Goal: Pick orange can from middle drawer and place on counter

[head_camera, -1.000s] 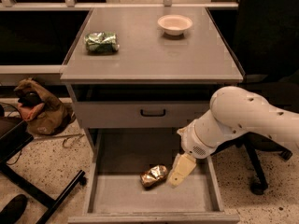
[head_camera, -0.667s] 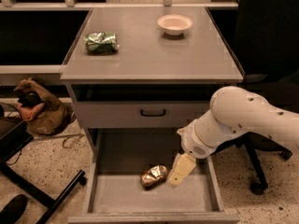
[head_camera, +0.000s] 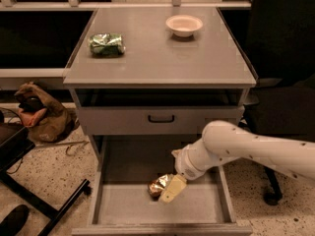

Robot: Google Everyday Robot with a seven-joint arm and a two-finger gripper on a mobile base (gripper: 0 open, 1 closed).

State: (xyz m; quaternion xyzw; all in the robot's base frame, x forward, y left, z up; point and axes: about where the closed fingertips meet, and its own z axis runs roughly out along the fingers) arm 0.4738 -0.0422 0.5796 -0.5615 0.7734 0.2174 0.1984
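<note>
I should close my gripper on the end of the orange can (head_camera: pixel 166 183) that is nearest the white arm, inside the open middle drawer.
The orange can (head_camera: pixel 157 185) lies on its side on the floor of the open middle drawer (head_camera: pixel 123 205), near its centre. My gripper (head_camera: pixel 173 188) reaches down into the drawer from the right on a white arm (head_camera: pixel 246 149). It sits right against the can's right side and covers part of it. The counter (head_camera: pixel 162 63) is the grey cabinet top above the drawers.
A green shiny can (head_camera: pixel 106 44) lies at the counter's left and a pale bowl (head_camera: pixel 184 25) stands at its back. A shut drawer with a black handle (head_camera: pixel 161 118) sits above the open one. A brown bag (head_camera: pixel 42 114) and black chair legs (head_camera: pixel 44 200) are on the floor at left.
My arm and gripper have moved left and down in the drawer, from beside the can to right against it. The can has stayed in place.
</note>
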